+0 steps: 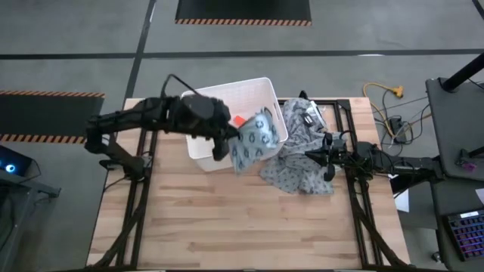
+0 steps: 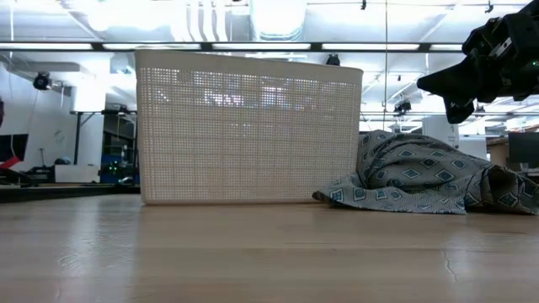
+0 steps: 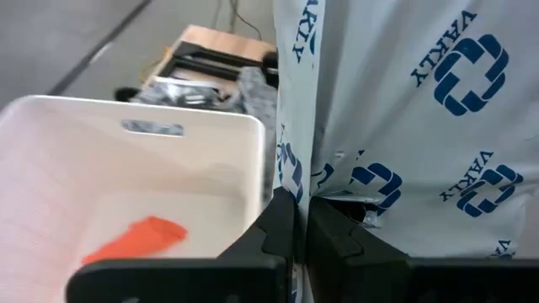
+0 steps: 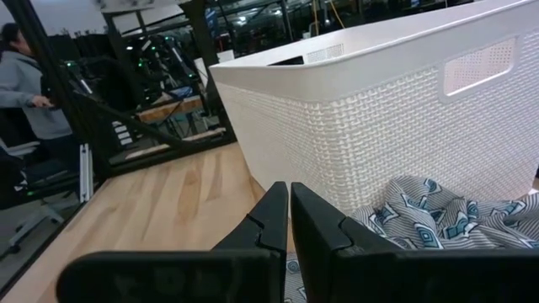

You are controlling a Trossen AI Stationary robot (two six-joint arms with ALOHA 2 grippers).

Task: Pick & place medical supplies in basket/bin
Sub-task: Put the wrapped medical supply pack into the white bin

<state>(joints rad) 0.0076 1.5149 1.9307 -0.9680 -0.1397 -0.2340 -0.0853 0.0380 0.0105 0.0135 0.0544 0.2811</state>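
Note:
Next, the left gripper lets go of the packet on the bin's bottom by the bin's near side (image 1: 229,141), beside the orange-red tapered piece. The packet is now over the bin's near wall.
The white perforated bin (image 1: 249,97) stands at the table's far middle, and the orange-red tapered piece (image 3: 139,240) lies on its floor (image 1: 238,119). My left gripper (image 1: 221,142) is over the bin's near wall, shut on the flat pale teal-grey packet (image 1: 255,138) printed with blue logos (image 3: 404,126). My right gripper (image 4: 290,200) is shut and hovers above the grey patterned cloth (image 1: 302,162), right of the bin; it shows high up in the low view (image 2: 459,94). The white cap and the white cylinder are out of view. My left gripper pinches the packet between its two fingers (image 3: 278,223) at a crease in the sheet (image 3: 313,181). The packet is lifted clear. It spreads away from the fingers toward the table's right, over the bin's near right corner (image 1: 281,140).
The grey patterned cloth lies bunched on the table against the bin's right wall (image 2: 421,181). Bare wooden table (image 1: 227,219) stretches along the near side. Cables and a dark stand (image 1: 393,113) sit off the table's right edge. A person (image 4: 25,76) stands in the room beyond.

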